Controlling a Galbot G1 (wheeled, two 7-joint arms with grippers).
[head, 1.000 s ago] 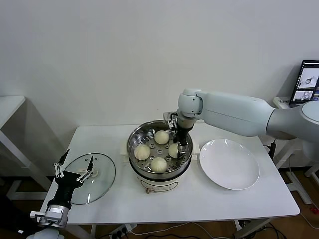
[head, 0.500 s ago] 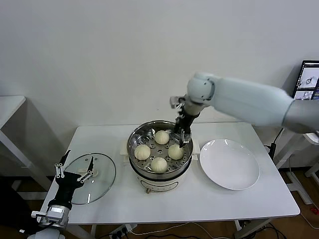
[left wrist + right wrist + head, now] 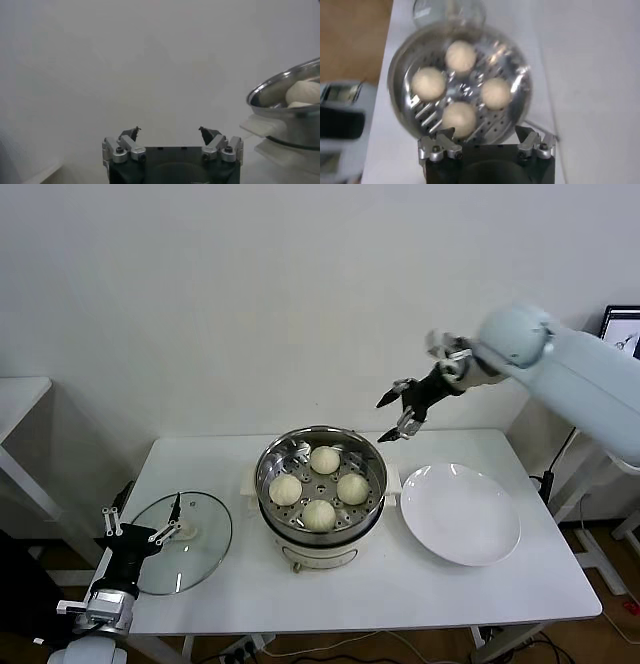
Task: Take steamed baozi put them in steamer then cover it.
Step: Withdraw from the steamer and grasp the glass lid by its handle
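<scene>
The steamer is ready to be covered, so next my left gripper goes to the glass lid's white handle point(image 3: 184, 530) and closes there.
The steamer point(image 3: 321, 516), a shiny steel pot on a white base, stands mid-table with several cream baozi point(image 3: 319, 513) on its perforated tray. In the right wrist view the steamer point(image 3: 402, 60) and the baozi point(image 3: 459, 117) lie below. My right gripper point(image 3: 397, 412) is open and empty, raised above and to the right of the pot; it also shows in its own view point(image 3: 486, 137). The glass lid point(image 3: 203, 559) lies on the table's left. My left gripper point(image 3: 140, 517) is open and empty, well above the table near the lid's left side; it also shows in its own view point(image 3: 170, 132).
An empty white plate point(image 3: 460, 513) lies right of the steamer. The steamer's rim and a baozi show in the left wrist view point(image 3: 280, 87). A side table point(image 3: 15, 399) stands at the far left and a screen point(image 3: 621, 334) at the far right.
My right gripper has let go of a baozi in the steamer, risen out of the pot and swung up to the right. My left gripper has barely shifted by the lid.
</scene>
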